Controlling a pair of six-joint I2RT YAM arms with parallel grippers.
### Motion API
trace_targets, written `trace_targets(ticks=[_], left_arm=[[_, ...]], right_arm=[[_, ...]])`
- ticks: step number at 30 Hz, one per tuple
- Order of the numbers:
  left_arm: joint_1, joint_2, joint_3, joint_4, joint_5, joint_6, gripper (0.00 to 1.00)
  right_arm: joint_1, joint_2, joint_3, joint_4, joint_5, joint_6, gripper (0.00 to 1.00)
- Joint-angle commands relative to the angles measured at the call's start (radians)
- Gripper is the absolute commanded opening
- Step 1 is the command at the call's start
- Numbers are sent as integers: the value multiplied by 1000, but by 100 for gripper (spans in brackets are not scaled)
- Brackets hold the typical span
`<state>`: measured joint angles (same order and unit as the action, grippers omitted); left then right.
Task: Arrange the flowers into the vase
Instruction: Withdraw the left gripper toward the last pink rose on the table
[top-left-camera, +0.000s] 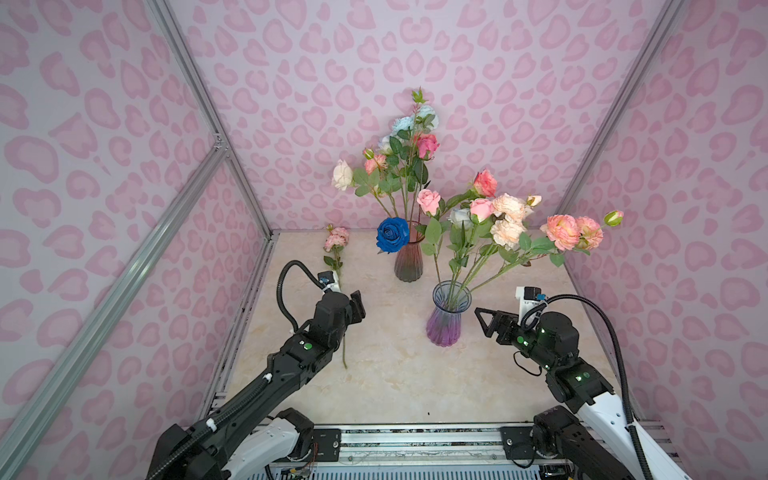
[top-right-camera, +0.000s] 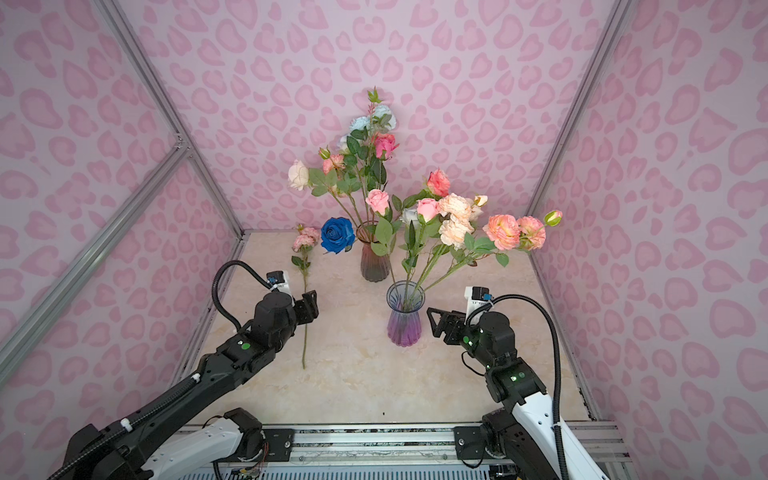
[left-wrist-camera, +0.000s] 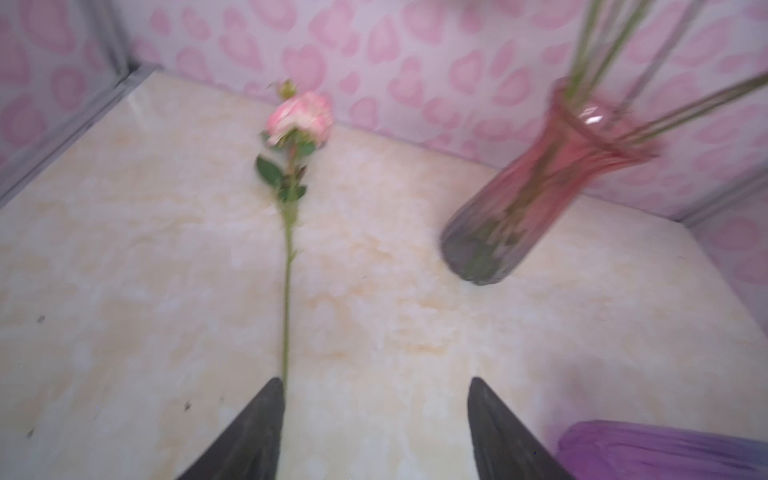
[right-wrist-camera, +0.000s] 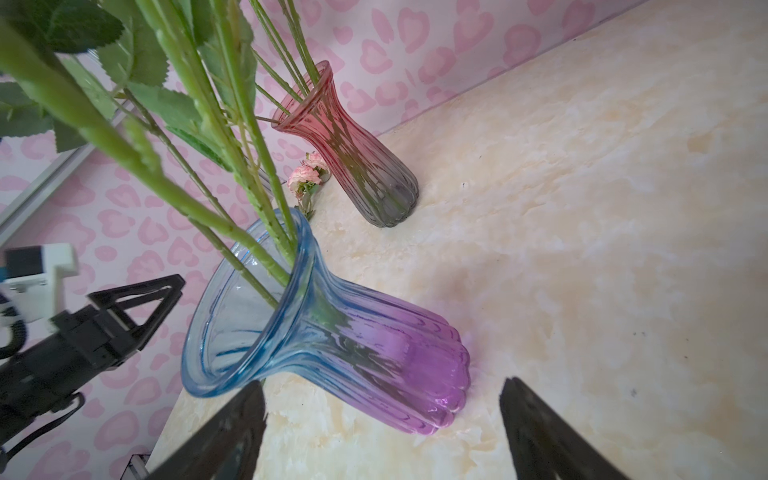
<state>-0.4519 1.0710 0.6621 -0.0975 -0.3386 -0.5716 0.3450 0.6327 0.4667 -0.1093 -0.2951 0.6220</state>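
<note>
The robot's left gripper should next go to the upper stem (top-left-camera: 340, 281) (left-wrist-camera: 289, 257) just below the leaves of the loose pink flower and close there.
One pink flower (top-left-camera: 337, 239) lies loose on the table at the left, its stem (left-wrist-camera: 286, 291) running toward me. My left gripper (top-left-camera: 358, 300) hovers over that stem, open; in the left wrist view the stem passes just beside one fingertip (left-wrist-camera: 274, 390), and nothing sits between the fingers. A red-to-grey vase (top-left-camera: 409, 259) at the back holds several flowers, among them a deep blue rose (top-left-camera: 392, 234). A blue-to-purple vase (top-left-camera: 446, 316) nearer the front holds several pink and peach flowers (top-left-camera: 505, 220). My right gripper (top-left-camera: 484, 324) stands open just right of it, empty.
Pink patterned walls with metal frame rails (top-left-camera: 232, 149) close the marble table (top-left-camera: 395, 374) in on three sides. Long stems (top-left-camera: 507, 266) lean out of the blue-to-purple vase to the right, above my right arm. The arm bases sit on a rail (top-left-camera: 415, 440) at the front edge.
</note>
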Motion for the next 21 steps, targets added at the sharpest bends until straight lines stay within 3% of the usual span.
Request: trace_targets(ticks=[1, 6, 11, 18, 21], left_arm=[[121, 134, 72, -84, 118, -126, 72], [270, 484, 301, -113, 239, -79, 70], [291, 797, 576, -245, 301, 10, 62], [291, 925, 677, -289, 256, 38, 60], [291, 965, 722, -310, 267, 45, 55]], right_arm=[[3, -6, -17, 47, 13, 23, 89], [4, -22, -31, 48, 25, 28, 89], [6, -9, -38, 67, 14, 34, 89], [9, -19, -53, 62, 19, 14, 89], [8, -26, -61, 50, 34, -3, 90]])
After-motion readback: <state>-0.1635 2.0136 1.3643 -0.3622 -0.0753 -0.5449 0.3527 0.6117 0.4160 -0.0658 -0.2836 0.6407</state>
